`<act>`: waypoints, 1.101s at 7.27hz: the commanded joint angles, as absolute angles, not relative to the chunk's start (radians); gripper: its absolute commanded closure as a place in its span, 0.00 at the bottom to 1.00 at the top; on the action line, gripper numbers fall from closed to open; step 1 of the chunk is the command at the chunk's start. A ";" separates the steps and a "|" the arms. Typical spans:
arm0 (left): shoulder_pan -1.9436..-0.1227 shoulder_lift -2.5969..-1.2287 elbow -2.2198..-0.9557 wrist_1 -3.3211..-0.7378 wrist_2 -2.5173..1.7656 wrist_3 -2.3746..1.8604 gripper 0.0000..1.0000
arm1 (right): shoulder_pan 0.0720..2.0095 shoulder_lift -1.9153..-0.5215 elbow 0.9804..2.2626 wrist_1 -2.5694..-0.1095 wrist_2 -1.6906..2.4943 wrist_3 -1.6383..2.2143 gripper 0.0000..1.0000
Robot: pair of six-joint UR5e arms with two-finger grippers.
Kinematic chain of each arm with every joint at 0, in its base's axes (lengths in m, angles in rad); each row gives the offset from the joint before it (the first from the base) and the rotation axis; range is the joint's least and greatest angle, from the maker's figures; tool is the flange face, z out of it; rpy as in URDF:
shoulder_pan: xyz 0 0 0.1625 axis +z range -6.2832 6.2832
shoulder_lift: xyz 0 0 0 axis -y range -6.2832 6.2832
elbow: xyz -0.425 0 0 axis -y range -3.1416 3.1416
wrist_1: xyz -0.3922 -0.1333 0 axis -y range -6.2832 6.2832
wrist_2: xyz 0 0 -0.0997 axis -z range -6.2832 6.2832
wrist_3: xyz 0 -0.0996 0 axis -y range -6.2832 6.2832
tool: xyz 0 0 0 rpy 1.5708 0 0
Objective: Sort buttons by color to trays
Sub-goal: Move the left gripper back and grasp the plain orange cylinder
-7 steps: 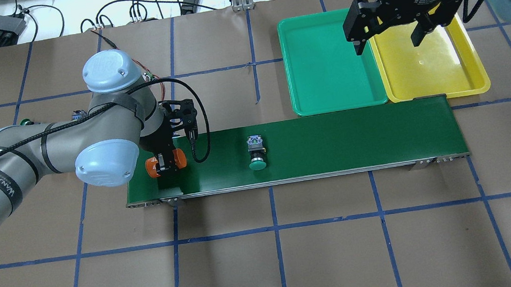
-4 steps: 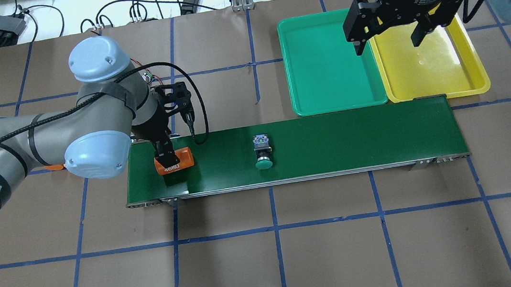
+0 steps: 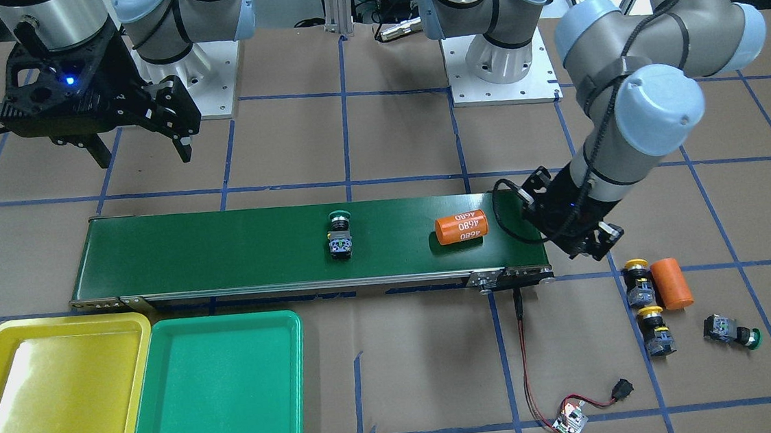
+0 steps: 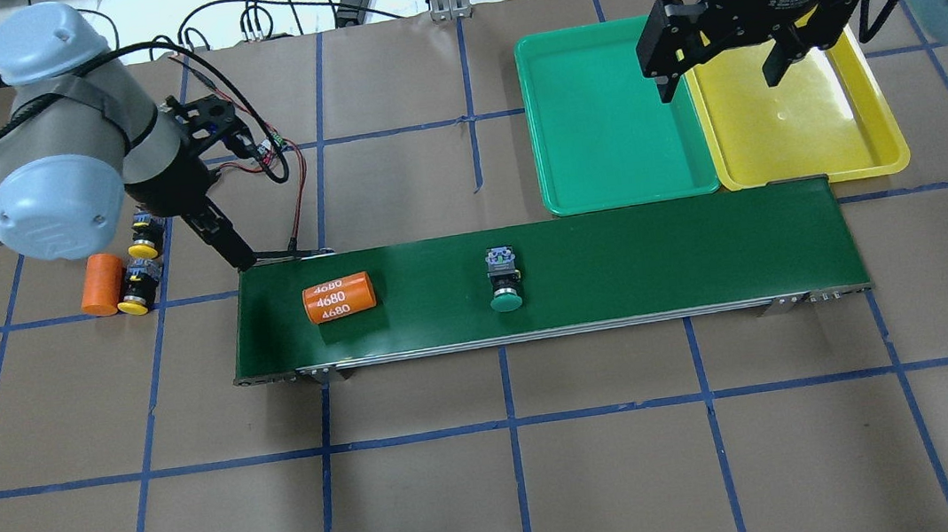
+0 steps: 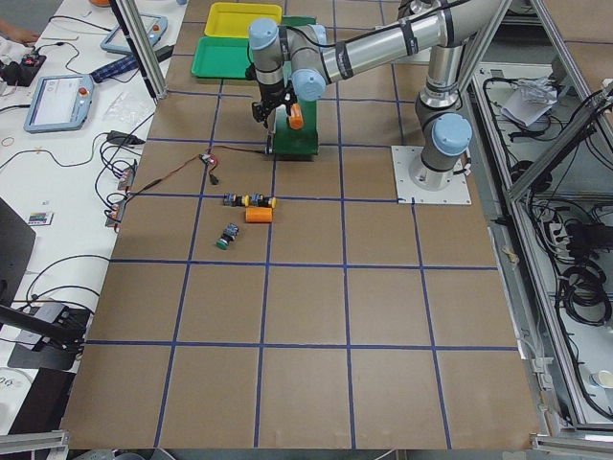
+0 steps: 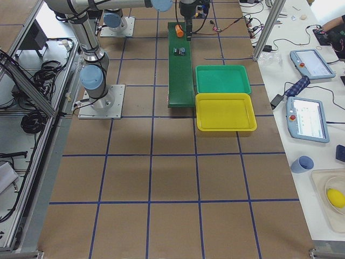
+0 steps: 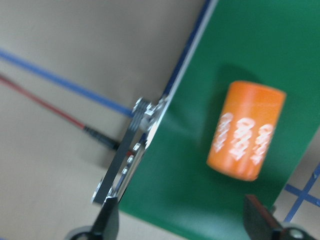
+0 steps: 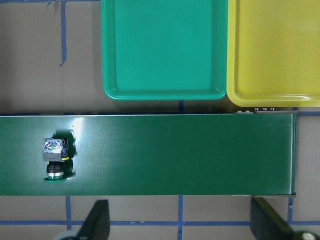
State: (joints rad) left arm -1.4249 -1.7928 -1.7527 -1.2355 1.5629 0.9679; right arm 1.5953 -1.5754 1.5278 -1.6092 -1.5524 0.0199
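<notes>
My left gripper is to move next and grab the middle of the plain orange cylinder (image 3: 671, 281), the one that sits on the table beside the two yellow buttons.
One green button (image 4: 505, 285) lies on the dark-green conveyor belt near its middle; it also shows in the front view (image 3: 339, 236) and the right wrist view (image 8: 55, 160). Two yellow buttons (image 4: 142, 237) (image 4: 136, 291) lie on the table off the belt's left end. A second green button (image 3: 731, 330) lies beyond them. My left gripper (image 4: 236, 255) is open and empty at the belt's left end corner. My right gripper (image 4: 723, 81) is open and empty, high above the belt's right part (image 4: 798, 131). Both trays hold nothing.
An orange cylinder marked 4680 (image 4: 339, 297) lies on the belt's left part, just in front of my left gripper (image 7: 182, 220). A plain orange cylinder (image 4: 101, 284) lies beside the yellow buttons. A small circuit board with red wire (image 3: 567, 422) lies beyond the belt.
My left gripper let go of the 4680 cylinder on the belt and drew back left, off the belt's end. The green button and cylinder shifted right along the belt. The right arm stayed still.
</notes>
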 commanded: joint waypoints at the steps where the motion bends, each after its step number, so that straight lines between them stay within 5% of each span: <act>1: -1.323 -1.845 -1.720 -1.174 1.569 0.707 0.00 | 1.595 -1.575 1.528 -1.609 -1.552 0.020 0.00; 8: -1.063 -2.037 -1.687 -1.024 1.572 0.552 0.00 | 1.592 -1.575 1.528 -1.609 -1.552 0.018 0.00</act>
